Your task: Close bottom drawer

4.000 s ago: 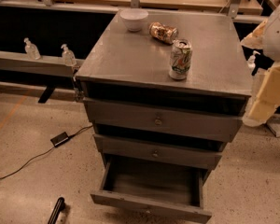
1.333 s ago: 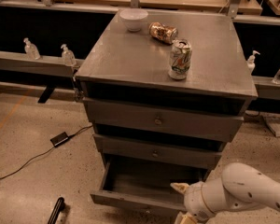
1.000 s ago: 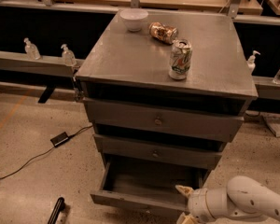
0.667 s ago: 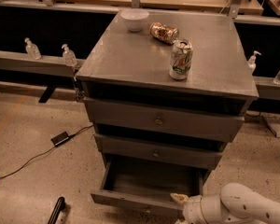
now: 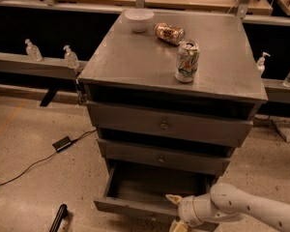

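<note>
My gripper is to move off the bottom drawer's top edge next and close just in front of the drawer's front board [image 5: 164, 217], ready to push.
The bottom drawer [image 5: 135, 208] of the grey cabinet [image 5: 135, 62] stands pulled out, and its shallow empty box shows from above. Its knob is just left of my gripper. My gripper [image 5: 175, 212] is at the right part of the drawer's front board. One cream fingertip [image 5: 172, 198] is over the board's top edge and the other is lower, in front of the board. The fingers stand apart with nothing held between them. My white arm [image 5: 246, 209] reaches in from the lower right. The middle drawer [image 5: 159, 157] and the top drawer [image 5: 164, 125] are pushed in.
On the cabinet top are a white bowl [image 5: 138, 19], a can lying on its side [image 5: 169, 33] and an upright can [image 5: 187, 61]. Small bottles [image 5: 33, 50] stand on the ledge at the left. A cable with a power brick [image 5: 64, 143] and a black bar [image 5: 58, 219] lie on the floor at the left.
My arm has come from the upper right down to the bottom drawer's front, and in the last second sank lower and shifted slightly left. The drawer stands out as far as before.
</note>
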Robot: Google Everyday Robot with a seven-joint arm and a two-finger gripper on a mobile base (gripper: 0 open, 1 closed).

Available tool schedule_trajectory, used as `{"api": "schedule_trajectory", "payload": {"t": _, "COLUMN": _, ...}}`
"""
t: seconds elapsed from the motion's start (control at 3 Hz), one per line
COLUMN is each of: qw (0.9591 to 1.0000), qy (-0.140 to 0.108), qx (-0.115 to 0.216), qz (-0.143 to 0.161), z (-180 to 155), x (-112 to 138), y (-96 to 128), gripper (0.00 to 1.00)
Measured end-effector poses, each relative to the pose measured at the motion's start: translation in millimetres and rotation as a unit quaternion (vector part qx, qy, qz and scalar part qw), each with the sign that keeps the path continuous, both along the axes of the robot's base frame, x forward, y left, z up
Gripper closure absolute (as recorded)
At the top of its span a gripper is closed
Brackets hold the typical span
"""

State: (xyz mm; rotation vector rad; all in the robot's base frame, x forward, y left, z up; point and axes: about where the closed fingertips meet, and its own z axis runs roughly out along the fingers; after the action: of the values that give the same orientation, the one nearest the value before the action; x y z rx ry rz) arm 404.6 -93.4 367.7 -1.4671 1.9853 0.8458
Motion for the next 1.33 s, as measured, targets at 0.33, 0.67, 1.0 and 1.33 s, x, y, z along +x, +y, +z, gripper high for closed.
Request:
{"api": "schedule_trajectory", "payload": {"t": 0.33, "qw": 0.9986, "qy": -0.015, "qx": 0.019, "qz": 0.047, "z": -68.2, "x": 15.2, "y": 6.6, "gripper": 0.0}}
{"api": "schedule_trajectory", "payload": {"t": 0.67, "qw": 0.9987, "qy": -0.009, "qx": 0.037, "qz": 0.034, "z": -103.6, "x": 20.0, "y": 11.0, "gripper": 0.0}}
{"api": "schedule_trajectory", "payload": {"t": 1.0, "qw": 0.9987, "qy": -0.004, "qx": 0.035, "qz": 0.036, "z": -106.3, "x": 19.0, "y": 11.2, "gripper": 0.0}}
{"api": "schedule_trajectory", "payload": {"t": 1.33, "qw": 0.9984, "qy": 0.017, "qx": 0.024, "qz": 0.047, "z": -118.5, "x": 14.3, "y": 12.1, "gripper": 0.0}}
